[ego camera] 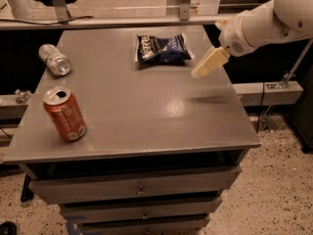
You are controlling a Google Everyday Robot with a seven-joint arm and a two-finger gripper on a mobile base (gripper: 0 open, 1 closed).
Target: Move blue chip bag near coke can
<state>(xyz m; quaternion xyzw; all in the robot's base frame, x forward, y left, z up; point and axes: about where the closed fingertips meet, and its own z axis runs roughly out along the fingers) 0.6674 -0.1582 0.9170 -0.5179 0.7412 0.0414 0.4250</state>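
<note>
My gripper closes next on the end of the blue chip bag (182, 50) farthest from the silver can.
The blue chip bag (163, 48) lies flat at the far middle of the grey table (146, 106), dark navy with white lettering. The coke can (64, 113), orange-red with a silver top, stands upright near the table's front left corner. My gripper (209, 62) hangs above the table's right side, just right of the bag and a little in front of it, apart from it. Its cream fingers point down and to the left. It holds nothing.
A plain silver can (54, 59) lies on its side at the table's left edge. Drawers (139, 190) sit below the tabletop. A metal rail (122, 21) runs behind the table. The white arm (269, 18) reaches in from the upper right.
</note>
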